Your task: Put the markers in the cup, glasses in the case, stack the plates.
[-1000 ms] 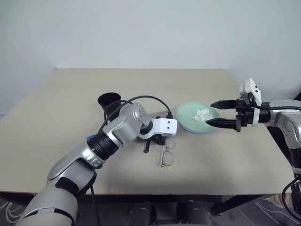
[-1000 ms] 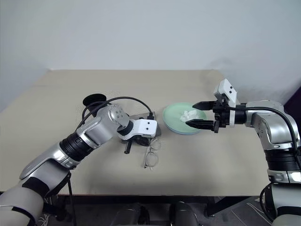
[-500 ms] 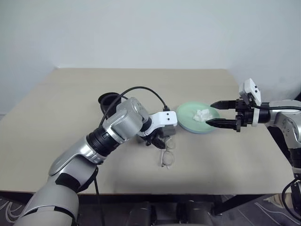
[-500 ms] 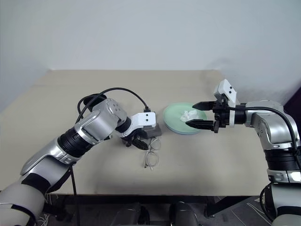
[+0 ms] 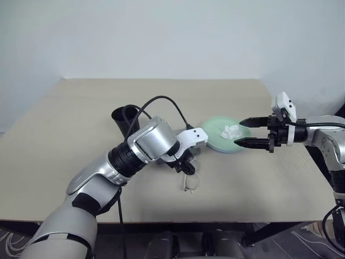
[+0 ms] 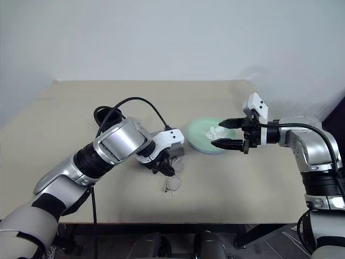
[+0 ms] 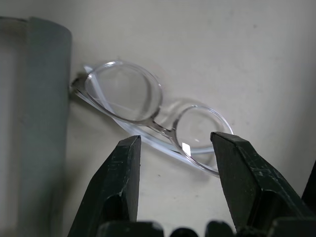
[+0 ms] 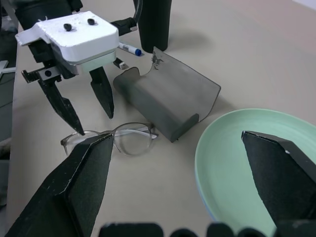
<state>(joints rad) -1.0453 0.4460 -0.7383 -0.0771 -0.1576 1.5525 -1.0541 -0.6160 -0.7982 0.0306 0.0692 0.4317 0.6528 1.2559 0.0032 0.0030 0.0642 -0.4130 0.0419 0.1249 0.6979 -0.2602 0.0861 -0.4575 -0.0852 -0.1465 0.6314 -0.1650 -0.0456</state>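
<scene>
My left gripper needs to turn, as the glasses' frame slants across its open fingers, and then pinch the glasses' bridge (image 7: 161, 129) before it lifts them.
The clear-framed glasses (image 7: 153, 113) lie on the table beside the open grey case (image 8: 168, 98). My left gripper (image 8: 84, 111) points down just above them, open, one finger on each side of the frame, holding nothing. Behind the case stands the black cup (image 5: 124, 121), and a blue-capped marker (image 8: 129, 49) lies at its foot. A mint green plate (image 5: 215, 137) carries a crumpled white tissue (image 5: 232, 131). My right gripper (image 5: 238, 133) hovers wide open over that plate's right side, empty.
The left arm's black cable (image 5: 161, 102) arcs over the cup and case. The tan table (image 5: 81, 108) has bare room on the left and along its front edge. The right table edge lies just under my right forearm.
My left gripper has stayed open, and its wrist has rolled so the fingers now point down over the glasses. The right arm has held still.
</scene>
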